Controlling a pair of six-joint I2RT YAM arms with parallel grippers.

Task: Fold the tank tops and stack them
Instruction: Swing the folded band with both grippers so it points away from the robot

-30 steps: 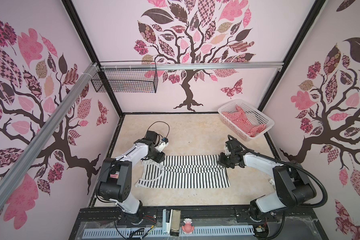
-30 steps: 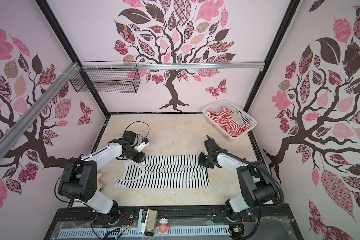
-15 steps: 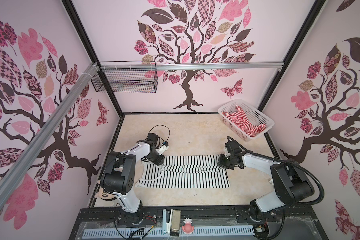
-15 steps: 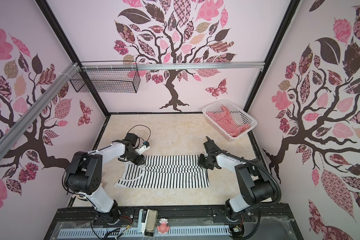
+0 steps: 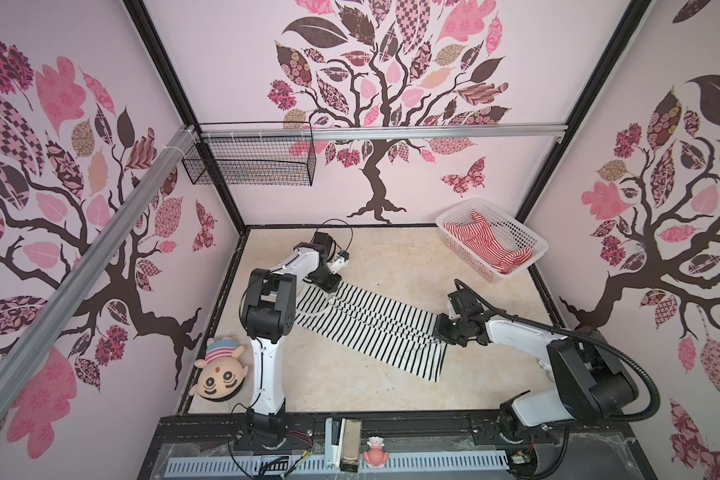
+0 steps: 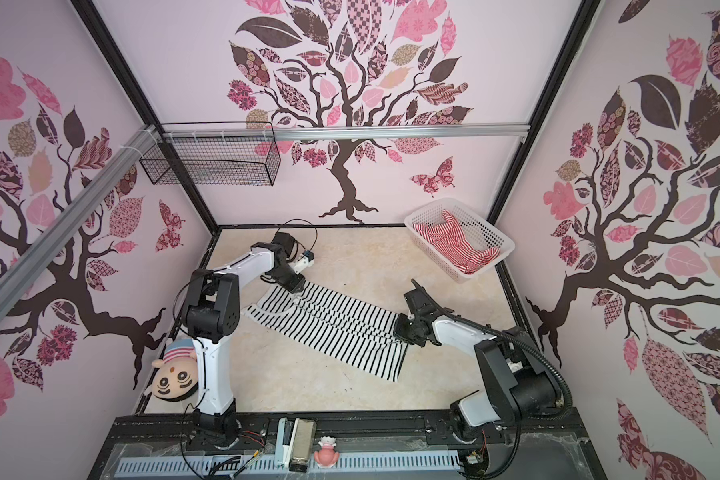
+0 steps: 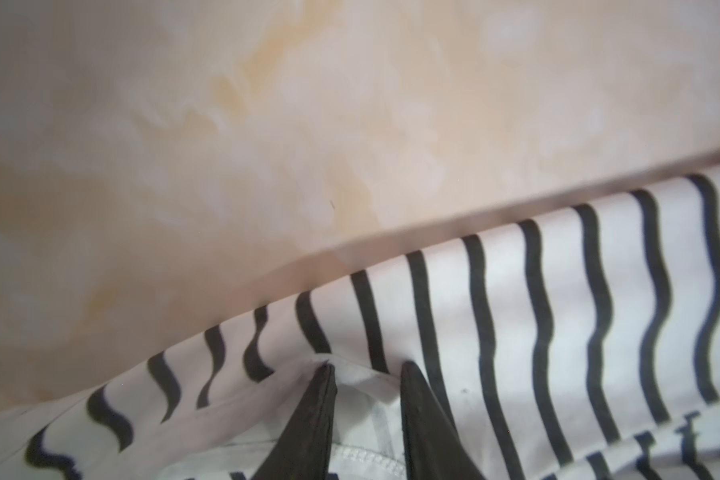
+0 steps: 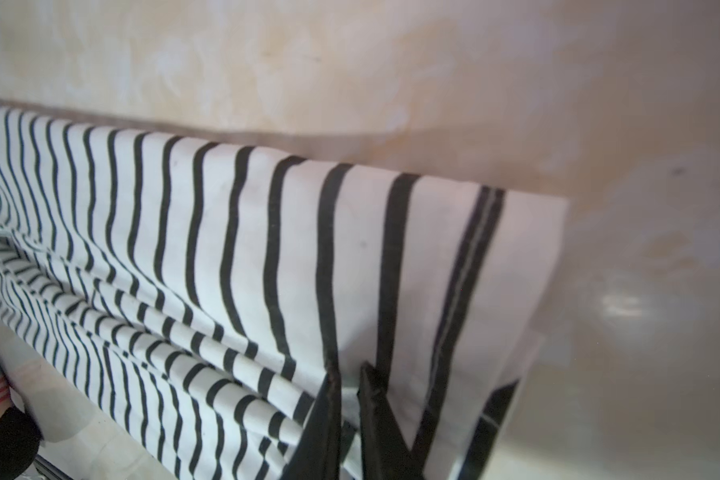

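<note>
The black-and-white tank top lies at a slant with its neckline by my left gripper, so I should swing it straight before my right gripper grabs the hem's far corner [image 8: 557, 208].
A black-and-white striped tank top [image 5: 375, 328] [image 6: 337, 328] lies slanted across the table, pulled into long folds between both grippers. My left gripper [image 5: 336, 287] [image 6: 300, 287] is partly open on its far left corner; in the left wrist view the white hem sits between the fingers of the gripper [image 7: 366, 365]. My right gripper [image 5: 440, 330] [image 6: 400, 330] is shut on the right end, and the right wrist view shows cloth [image 8: 225, 249] pinched in the gripper [image 8: 348, 370]. The red-and-white tank top [image 5: 487, 245] [image 6: 458, 243] lies crumpled in the basket.
The white perforated basket [image 5: 474, 266] [image 6: 445, 253] stands at the back right corner. A plush toy head [image 5: 219, 374] [image 6: 175, 376] lies by the left arm's base. A black wire basket [image 5: 250, 162] hangs on the back rail. A small pink figure [image 5: 376, 451] sits on the front rail.
The striped top lay square to the table edge; now it runs slanted, its left end drawn toward the back and its right end toward the front. Both grippers keep their hold.
</note>
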